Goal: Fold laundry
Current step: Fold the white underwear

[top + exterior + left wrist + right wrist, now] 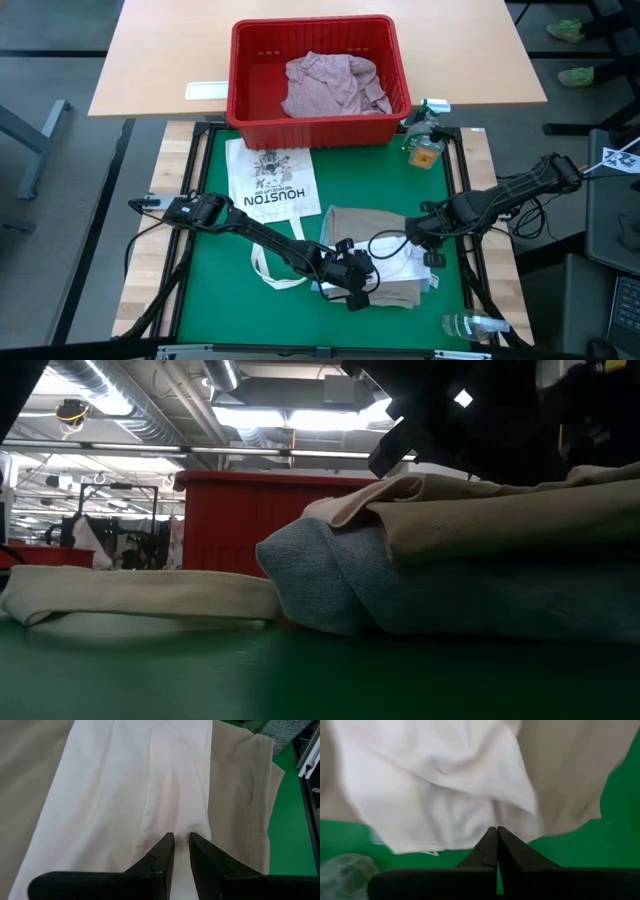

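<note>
My right gripper should open, take the end's edge (524,834) of the white cloth, where its layers lie slack and apart, and fold it toward my left gripper.
A folded tan cloth (355,225) lies on the green mat on top of blue denim (330,585), which shows under it in the low view. A white cloth (405,268) lies spread over the tan piece (240,795). My left gripper (352,285) is at the stack's near left part, shut on the white cloth (125,795). My right gripper (432,256) is at the stack's right edge, shut over the same white cloth (445,785). The pink-mauve shirt (335,85) lies crumpled in the red basket. My left gripper (181,840) pinches the white cloth between its two nearly closed fingertips (165,847), at the cloth's near edge, by a corner. It comes down slanting from the table's left. The cloth lies on the tan piece. My right gripper (496,829) is shut over the white cloth near its edge (496,817), where creases run together below the fingertips (489,840). It comes slanting down from the table's right. Below it the cloth is bunched and slack. Whether any layers are held I cannot tell.
A red basket (240,90) stands at the mat's far edge. A white Houston tote bag (270,180) lies left of the stack, its straps (265,270) trailing near. One spray bottle (425,145) stands far right; another bottle (470,325) lies near right. Bare green mat (220,300) lies near left.
</note>
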Tool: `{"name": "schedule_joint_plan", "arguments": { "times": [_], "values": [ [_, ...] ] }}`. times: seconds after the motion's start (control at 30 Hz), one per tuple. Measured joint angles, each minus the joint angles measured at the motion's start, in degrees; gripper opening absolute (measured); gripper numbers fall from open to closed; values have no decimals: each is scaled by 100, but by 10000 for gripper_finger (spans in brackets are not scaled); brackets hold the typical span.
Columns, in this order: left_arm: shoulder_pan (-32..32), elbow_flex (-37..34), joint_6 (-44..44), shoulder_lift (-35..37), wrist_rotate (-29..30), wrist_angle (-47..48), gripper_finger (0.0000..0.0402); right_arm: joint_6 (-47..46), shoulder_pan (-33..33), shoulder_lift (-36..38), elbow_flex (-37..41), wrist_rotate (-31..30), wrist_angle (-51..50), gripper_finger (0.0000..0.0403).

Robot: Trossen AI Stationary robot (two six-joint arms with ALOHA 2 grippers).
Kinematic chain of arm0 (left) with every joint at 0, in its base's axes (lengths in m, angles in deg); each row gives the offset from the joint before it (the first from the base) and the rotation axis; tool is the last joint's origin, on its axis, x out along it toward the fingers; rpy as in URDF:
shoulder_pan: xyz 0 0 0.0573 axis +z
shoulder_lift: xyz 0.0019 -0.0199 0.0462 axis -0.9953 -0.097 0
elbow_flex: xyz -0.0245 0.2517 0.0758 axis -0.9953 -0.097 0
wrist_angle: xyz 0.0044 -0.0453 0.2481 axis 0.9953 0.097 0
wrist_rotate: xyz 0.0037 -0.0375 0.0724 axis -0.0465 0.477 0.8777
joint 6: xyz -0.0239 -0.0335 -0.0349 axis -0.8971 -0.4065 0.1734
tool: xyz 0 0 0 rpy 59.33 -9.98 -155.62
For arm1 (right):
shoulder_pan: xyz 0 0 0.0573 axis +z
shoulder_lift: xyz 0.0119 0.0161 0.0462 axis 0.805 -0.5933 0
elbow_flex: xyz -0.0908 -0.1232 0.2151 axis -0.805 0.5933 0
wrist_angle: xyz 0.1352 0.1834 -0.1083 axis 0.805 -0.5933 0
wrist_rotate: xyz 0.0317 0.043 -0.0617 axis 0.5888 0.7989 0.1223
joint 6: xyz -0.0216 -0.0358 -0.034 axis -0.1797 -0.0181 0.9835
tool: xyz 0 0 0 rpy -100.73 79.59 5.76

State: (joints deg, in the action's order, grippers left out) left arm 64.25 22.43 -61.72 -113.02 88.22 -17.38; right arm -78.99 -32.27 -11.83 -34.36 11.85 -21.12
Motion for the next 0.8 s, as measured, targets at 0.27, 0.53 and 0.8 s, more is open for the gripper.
{"name": "schedule_joint_plan", "arguments": {
  "times": [0.27, 0.53, 0.8],
  "values": [
    [0, 0, 0, 0, 1, 0, 55, -3, 0, 0, -643, 91, 74, 3],
    [-1, 0, 0, 0, -52, 0, 55, -120, 0, -21, -703, 97, -200, 9],
    [0, 0, 0, 0, -56, 0, 55, -427, 0, -24, -697, -115, -557, 78]
  ]
}}
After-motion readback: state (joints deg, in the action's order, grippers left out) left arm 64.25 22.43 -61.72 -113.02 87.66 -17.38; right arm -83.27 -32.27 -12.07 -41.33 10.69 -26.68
